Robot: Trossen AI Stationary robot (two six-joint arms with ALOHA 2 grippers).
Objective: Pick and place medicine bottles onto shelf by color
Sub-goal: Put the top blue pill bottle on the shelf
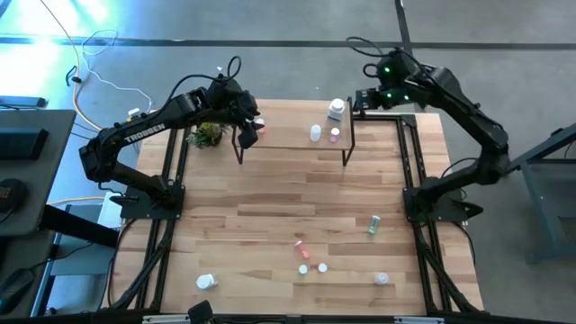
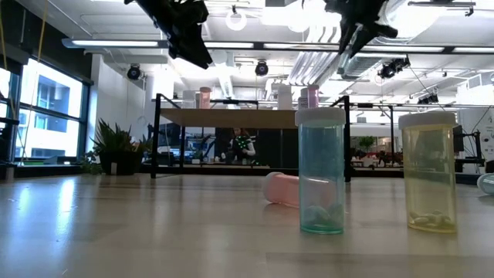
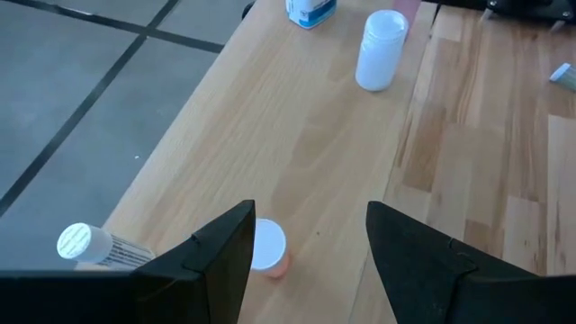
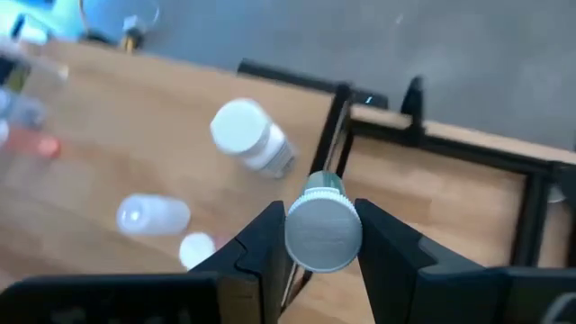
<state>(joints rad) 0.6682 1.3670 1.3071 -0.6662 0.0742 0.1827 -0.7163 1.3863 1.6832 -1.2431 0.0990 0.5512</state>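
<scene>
The robot's right gripper will release the green bottle on the shelf (image 1: 342, 128) (image 4: 274, 205) between the white jar and the pink bottle.
The shelf (image 1: 292, 135) stands at the table's far middle and carries a white jar (image 1: 336, 110), a white bottle (image 1: 315, 133) and a pink bottle (image 1: 335, 135). Over the shelf's left end, my left gripper (image 3: 310, 247) is open. A pink bottle with a white cap (image 3: 267, 247) stands on the plank below and between its fingers, untouched. My right gripper (image 4: 322, 236) hangs by the shelf's right end (image 1: 363, 99), shut on a green bottle with a pale cap (image 4: 322, 232). More bottles lie on the near table, among them a green one (image 1: 373, 224) and a pink one (image 1: 301, 245). My right gripper pinches the green bottle between its two fingers at the sides of its cap (image 4: 297, 236). The cap's flat top faces back toward the wrist, and the green body (image 4: 324, 187) points away past the fingertips. The bottle is lifted clear, above the shelf's right end.
A small potted plant (image 1: 206, 135) sits left of the shelf, under my left arm. Another capped bottle (image 3: 85, 243) stands at the shelf's left end. Black frame rails (image 1: 414, 153) run along both table sides. Small bottles (image 1: 312, 267) and white ones (image 1: 206, 282) dot the near table.
</scene>
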